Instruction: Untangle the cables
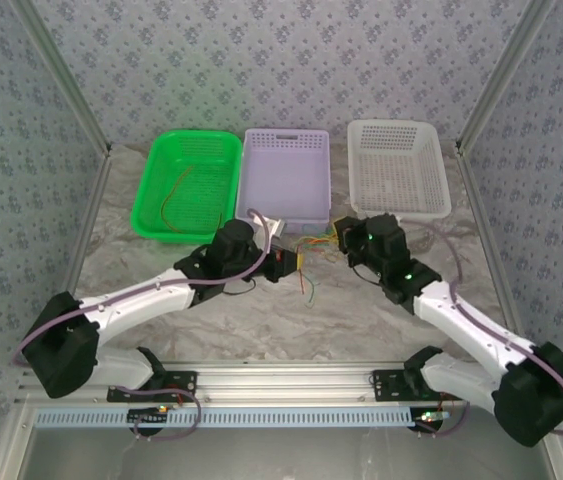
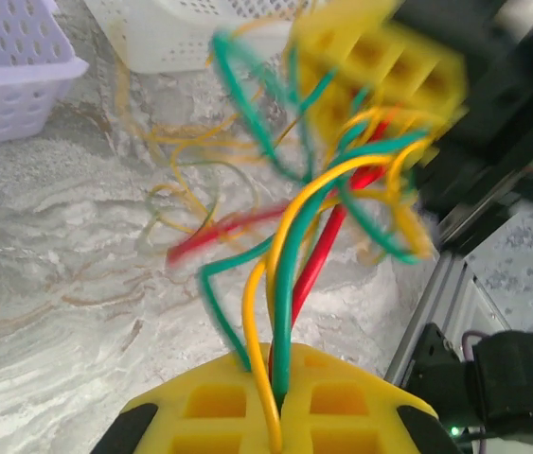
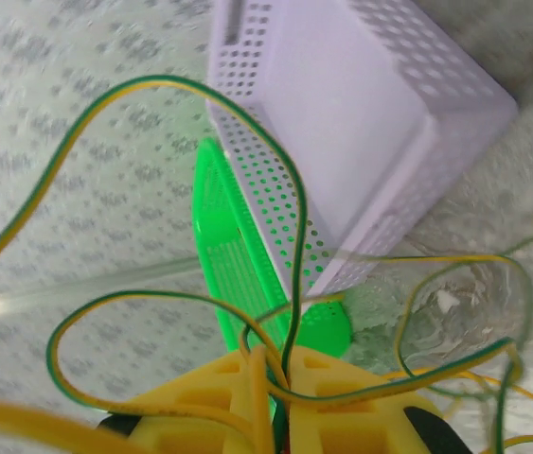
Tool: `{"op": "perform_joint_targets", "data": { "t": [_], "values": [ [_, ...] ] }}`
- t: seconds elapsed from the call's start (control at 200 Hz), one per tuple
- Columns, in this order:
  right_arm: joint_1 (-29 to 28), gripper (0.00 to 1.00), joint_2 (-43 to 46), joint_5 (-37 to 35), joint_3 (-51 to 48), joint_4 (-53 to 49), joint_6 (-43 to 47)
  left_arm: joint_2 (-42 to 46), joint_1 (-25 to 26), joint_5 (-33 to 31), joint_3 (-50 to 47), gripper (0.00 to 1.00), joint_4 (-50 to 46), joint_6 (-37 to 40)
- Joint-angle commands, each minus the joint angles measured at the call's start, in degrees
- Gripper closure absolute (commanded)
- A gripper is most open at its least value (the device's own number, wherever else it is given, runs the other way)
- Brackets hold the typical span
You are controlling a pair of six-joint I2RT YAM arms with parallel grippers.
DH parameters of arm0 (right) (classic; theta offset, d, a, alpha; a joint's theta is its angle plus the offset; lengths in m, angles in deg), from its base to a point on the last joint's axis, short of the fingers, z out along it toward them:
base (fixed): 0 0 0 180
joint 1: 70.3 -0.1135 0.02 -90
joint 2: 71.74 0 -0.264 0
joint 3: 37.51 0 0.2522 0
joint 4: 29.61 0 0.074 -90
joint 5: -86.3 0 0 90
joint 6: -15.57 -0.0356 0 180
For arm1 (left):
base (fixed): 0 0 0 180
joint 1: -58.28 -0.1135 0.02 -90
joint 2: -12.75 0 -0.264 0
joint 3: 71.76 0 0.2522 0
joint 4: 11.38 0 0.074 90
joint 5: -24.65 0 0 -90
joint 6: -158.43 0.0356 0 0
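Note:
I am pinching the red, green and yellow cables together in my left gripper, so I need to open it and take only the red cable (image 1: 302,287) near its loose end.
A tangle of thin cables (image 1: 311,252) hangs stretched between my two grippers, just in front of the purple basket. In the left wrist view, red, yellow and green cables (image 2: 290,255) run up out of the shut yellow fingers of my left gripper (image 2: 280,407) toward the right gripper's yellow fingers (image 2: 380,71). My left gripper (image 1: 286,262) holds the tangle's left end. My right gripper (image 1: 339,235) holds the right end; its shut fingers (image 3: 280,402) pinch yellow and green-yellow cables (image 3: 290,274) that loop outward. Loose ends trail onto the table (image 1: 309,290).
Three baskets stand in a row at the back: green (image 1: 187,184) with a thin cable inside, purple (image 1: 286,178), white (image 1: 397,167). Marbled tabletop (image 1: 291,320) lies in front. An aluminium rail (image 1: 281,378) runs along the near edge by the arm bases.

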Motion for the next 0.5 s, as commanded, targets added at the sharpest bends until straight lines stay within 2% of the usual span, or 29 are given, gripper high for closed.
{"op": "perform_joint_targets", "data": {
  "t": [0.0, 0.135, 0.245, 0.335, 0.495],
  "values": [
    [2.88, 1.0, 1.73, -2.01, 8.77, -12.01, 21.49, -0.28, 1.22, 1.88, 3.13, 1.0, -10.59, 6.14],
    [2.48, 1.0, -1.85, 0.38, 17.05, -19.03, 35.45, -4.04, 3.92, 0.19, 8.29, 1.0, -17.89, 11.21],
    [-0.13, 1.0, -3.83, -4.6, 22.12, -25.81, 43.78, -7.8, 6.45, -3.25, 13.33, 1.0, -24.61, 15.67],
    [-1.61, 1.0, -3.25, -8.95, 23.02, -26.76, 48.05, -10.18, 7.15, -6.11, 16.03, 1.0, -28.69, 18.27],
    [-2.59, 1.0, -2.44, -10.63, 23.42, -27.07, 53.83, -12.3, 7.26, -10.47, 18.53, 1.0, -33.1, 21.87]
  ]
}}
